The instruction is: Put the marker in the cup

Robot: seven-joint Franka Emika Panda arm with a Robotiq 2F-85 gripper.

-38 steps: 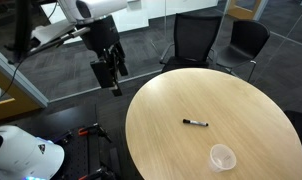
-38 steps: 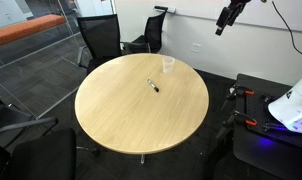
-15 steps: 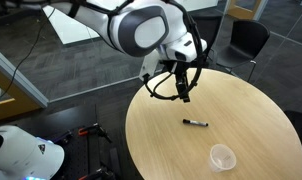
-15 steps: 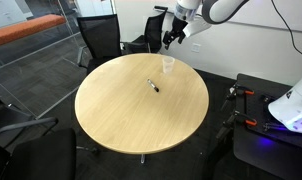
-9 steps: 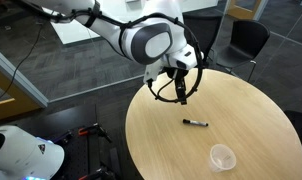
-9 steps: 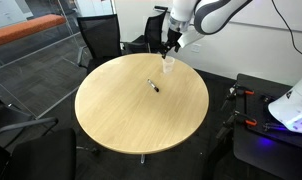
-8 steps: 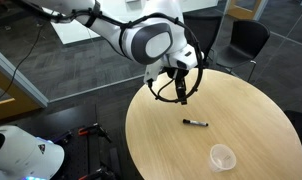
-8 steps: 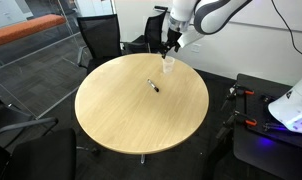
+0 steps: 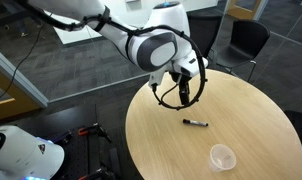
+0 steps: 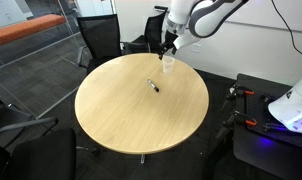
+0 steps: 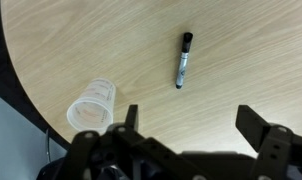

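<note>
Next, I move my gripper to the middle of the marker's grey body [image 9: 196, 123] [image 11: 182, 69], just past the marker's black cap, and close it there.
The marker [image 9: 196, 123] is a thin black stick with a lighter end, lying flat on the round wooden table [image 9: 171, 145]. It also shows in the other exterior view [image 10: 151, 85] and in the wrist view [image 11: 182, 59]. The cup [image 9: 223, 157], small and translucent, stands near the table's edge; it shows in the other exterior view [image 10: 168, 64] and in the wrist view [image 11: 90, 105]. My gripper [image 9: 185, 97] hangs above the table, open and empty, its jaws wide apart in the wrist view [image 11: 189, 122]. It is above and apart from the marker.
Black office chairs [image 9: 198, 40] stand around the table, also seen in the other exterior view [image 10: 101, 38]. A glass wall [image 10: 31, 45] is behind. The floor is dark carpet.
My arm has swung in from off the table to over it and has come lower and nearer to the marker. The marker and cup have not moved.
</note>
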